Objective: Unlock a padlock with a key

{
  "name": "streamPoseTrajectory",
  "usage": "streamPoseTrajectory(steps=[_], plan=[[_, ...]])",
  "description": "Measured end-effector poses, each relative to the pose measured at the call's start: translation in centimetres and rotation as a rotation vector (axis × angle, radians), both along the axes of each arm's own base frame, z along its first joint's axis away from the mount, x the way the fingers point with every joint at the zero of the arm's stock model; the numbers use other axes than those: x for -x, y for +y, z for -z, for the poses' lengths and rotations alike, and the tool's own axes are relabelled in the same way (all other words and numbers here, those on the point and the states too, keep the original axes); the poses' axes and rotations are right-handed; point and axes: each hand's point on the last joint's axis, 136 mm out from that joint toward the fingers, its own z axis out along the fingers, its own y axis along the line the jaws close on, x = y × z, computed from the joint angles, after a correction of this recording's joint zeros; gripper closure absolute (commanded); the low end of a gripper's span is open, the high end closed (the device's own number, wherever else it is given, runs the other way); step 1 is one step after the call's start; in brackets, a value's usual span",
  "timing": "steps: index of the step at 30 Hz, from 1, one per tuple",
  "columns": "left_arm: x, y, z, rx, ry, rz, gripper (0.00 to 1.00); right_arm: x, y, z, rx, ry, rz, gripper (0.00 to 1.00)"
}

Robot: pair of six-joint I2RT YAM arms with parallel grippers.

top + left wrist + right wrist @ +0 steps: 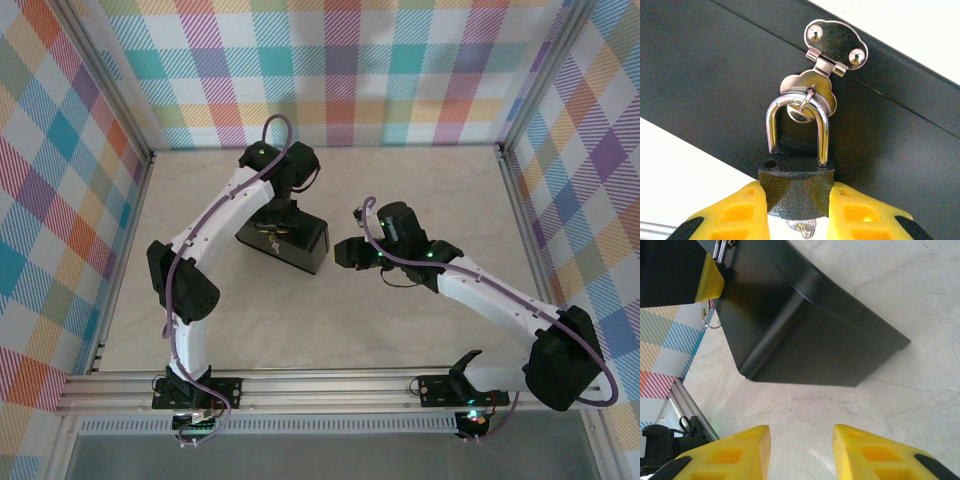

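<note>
The black box's end stands clear of my right gripper, so my right gripper needs to brace the box while my left gripper opens and lets go of the padlock's body (796,192).
The padlock (796,185) is small and dark, and its silver shackle (823,131) passes through the hasp (807,90) of the black box (715,75). The shackle's left leg stands just above its hole, out of the body. My left gripper (796,194) is shut on the padlock's body, one yellow finger on each side. The key (802,227) sticks out of the padlock's underside with a thin ring on it. In the top view my left gripper (279,222) is at the box (300,243). My right gripper (801,435) hangs open over bare table, right of the box (805,335).
The box stands mid-table on the pale marbled top (420,190). Checkered walls (340,60) close in the back and both sides. A metal rail (330,385) with the arm bases runs along the near edge. Free table lies right of and behind the box.
</note>
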Motion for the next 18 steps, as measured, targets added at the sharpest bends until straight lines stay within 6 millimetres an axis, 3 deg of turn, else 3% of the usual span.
streamPoseTrajectory(steps=[12, 18], plan=[[2.6, -2.3, -0.2, 0.049, 0.069, 0.061, 0.95, 0.1, -0.7, -1.7, 0.029, -0.025, 0.009, 0.61], [2.3, -2.8, -0.7, 0.061, 0.049, 0.068, 0.88, -0.4, -0.3, -2.9, 0.016, -0.046, 0.008, 0.61]])
